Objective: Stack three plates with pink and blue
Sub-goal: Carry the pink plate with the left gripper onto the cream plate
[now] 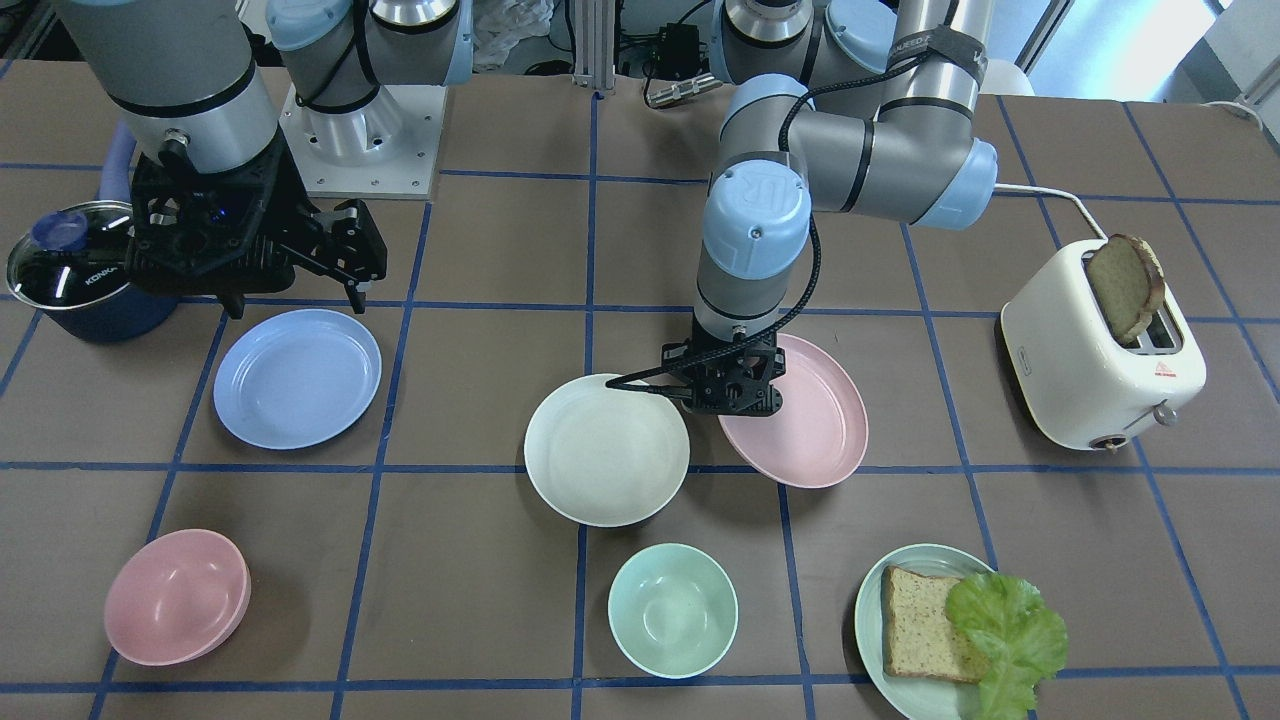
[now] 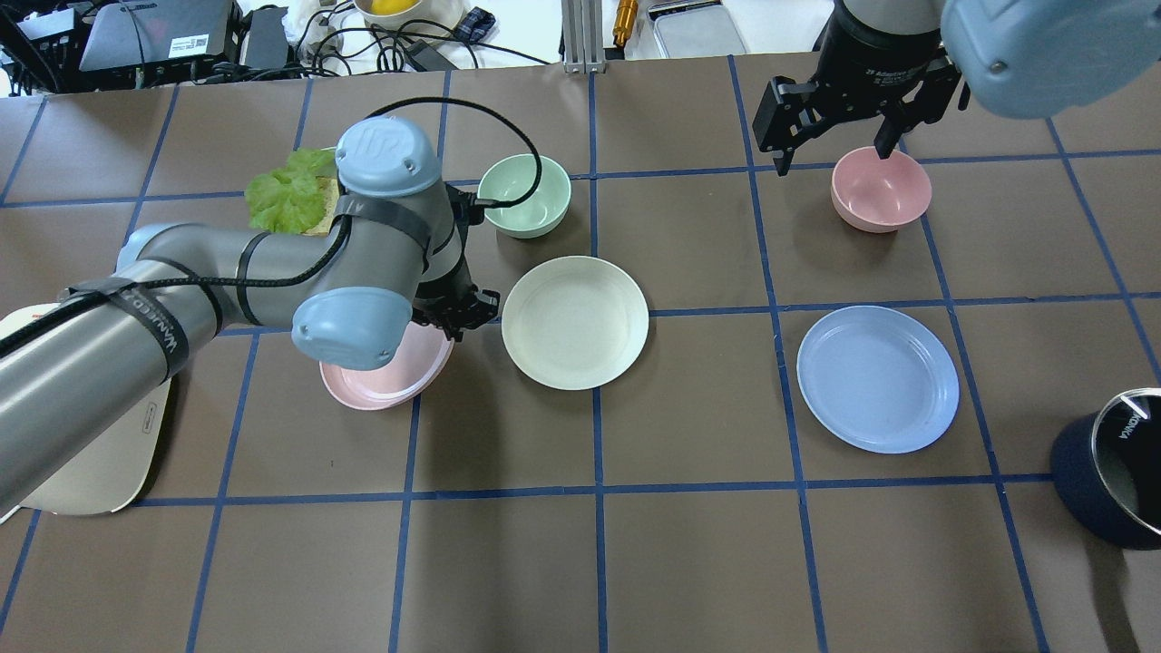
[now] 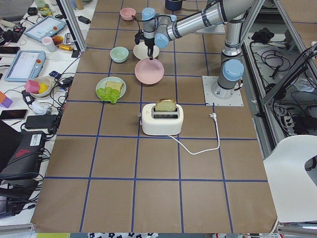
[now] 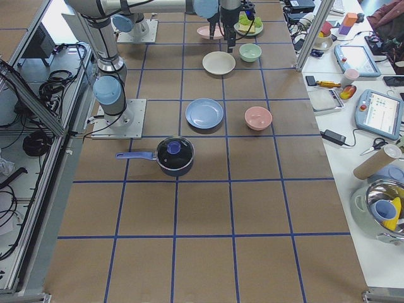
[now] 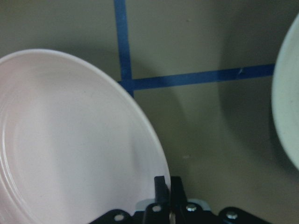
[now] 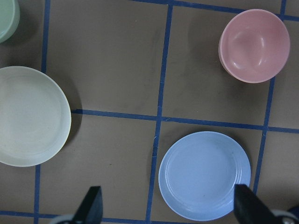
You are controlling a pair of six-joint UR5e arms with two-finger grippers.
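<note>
I need to release the pale pink plate from my left gripper squarely on top of the cream-white plate (image 1: 609,448) near the mint bowl.
My left gripper (image 1: 724,402) (image 5: 167,185) is shut on the rim of the pale pink plate (image 1: 812,425) (image 2: 381,383), which hangs slightly tilted just above the table. Right beside it lies the cream-white plate (image 1: 606,450) (image 2: 575,322), flat on the table, close to the pink one's held edge. Further off on the robot's right lies the light blue plate (image 1: 297,377) (image 2: 877,378) (image 6: 204,175), alone. My right gripper (image 1: 295,300) (image 2: 834,154) hovers high over that side, open and empty, its fingertips (image 6: 93,205) spread wide.
A pink bowl (image 1: 177,597) and a mint bowl (image 1: 672,610) stand on the far row. A mint plate (image 1: 868,610) carries bread and lettuce. A white toaster (image 1: 1100,360) with a slice stands on the robot's left. A dark blue lidded pot (image 1: 70,270) sits on its right.
</note>
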